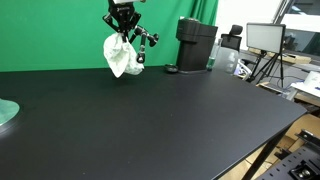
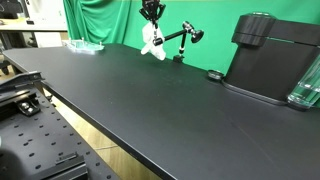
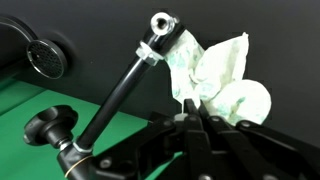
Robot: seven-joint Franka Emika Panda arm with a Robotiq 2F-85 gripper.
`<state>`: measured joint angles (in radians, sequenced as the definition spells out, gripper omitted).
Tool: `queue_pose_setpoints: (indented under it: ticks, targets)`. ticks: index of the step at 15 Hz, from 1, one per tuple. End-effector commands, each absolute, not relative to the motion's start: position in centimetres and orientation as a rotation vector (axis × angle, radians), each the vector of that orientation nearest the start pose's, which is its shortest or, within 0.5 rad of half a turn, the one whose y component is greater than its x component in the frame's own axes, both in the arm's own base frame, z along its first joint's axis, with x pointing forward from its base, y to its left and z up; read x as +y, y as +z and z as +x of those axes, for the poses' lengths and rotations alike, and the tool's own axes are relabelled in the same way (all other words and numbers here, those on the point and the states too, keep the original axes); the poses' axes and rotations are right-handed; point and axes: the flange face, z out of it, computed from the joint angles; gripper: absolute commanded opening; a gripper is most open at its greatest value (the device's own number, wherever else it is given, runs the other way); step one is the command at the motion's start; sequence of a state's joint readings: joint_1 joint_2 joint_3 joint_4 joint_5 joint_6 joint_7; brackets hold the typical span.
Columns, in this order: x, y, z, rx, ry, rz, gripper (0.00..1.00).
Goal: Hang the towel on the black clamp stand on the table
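Observation:
Next, my gripper should lift the towel higher and keep hold of it, as it isn't draped over the slanting arm of the black clamp stand (image 1: 138, 62) (image 3: 138, 66) yet.
A white towel (image 1: 121, 57) hangs bunched from my gripper (image 1: 122, 30) at the far side of the black table (image 1: 150, 120). It also shows in an exterior view (image 2: 152, 42) and in the wrist view (image 3: 220, 80). My gripper (image 3: 190, 118) is shut on the towel's edge. The black clamp stand (image 1: 146, 48) stands just beside the towel; its arm (image 3: 125, 85) slants up and its silver-ringed tip (image 3: 160, 25) touches the towel. In an exterior view the stand (image 2: 180, 40) is right next to the towel.
A black coffee machine (image 1: 196, 45) stands near the stand, with a small black round thing (image 1: 171, 69) at its foot. A clear plate (image 1: 6, 112) lies at the table's edge. A green backdrop (image 1: 60, 35) hangs behind. A light panel on a tripod (image 1: 264, 40) stands beyond the table.

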<state>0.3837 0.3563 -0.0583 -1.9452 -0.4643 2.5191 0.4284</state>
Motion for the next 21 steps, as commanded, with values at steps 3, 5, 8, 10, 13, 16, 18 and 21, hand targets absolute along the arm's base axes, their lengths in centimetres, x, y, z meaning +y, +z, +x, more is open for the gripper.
queue_pose_setpoints:
  ticks: [3,5,8,10,13,16,18,21]
  targets:
    - [17.4,35.0,59.6,-0.158,-0.558,-3.381,0.01]
    - [16.4,35.6,58.9,-0.094,-0.537,-3.399,0.01]
    - [15.4,36.7,57.3,-0.019,-0.512,-3.41,0.01]
    - [15.1,37.4,56.1,0.011,-0.489,-3.415,0.01]
    - [14.9,38.9,54.3,0.045,-0.505,-3.407,0.01]
    - [14.7,41.0,53.4,0.082,-0.573,-3.395,0.01]
    - [14.4,42.2,53.6,0.098,-0.623,-3.393,0.01]
    - [14.0,43.0,54.1,0.106,-0.663,-3.4,0.01]
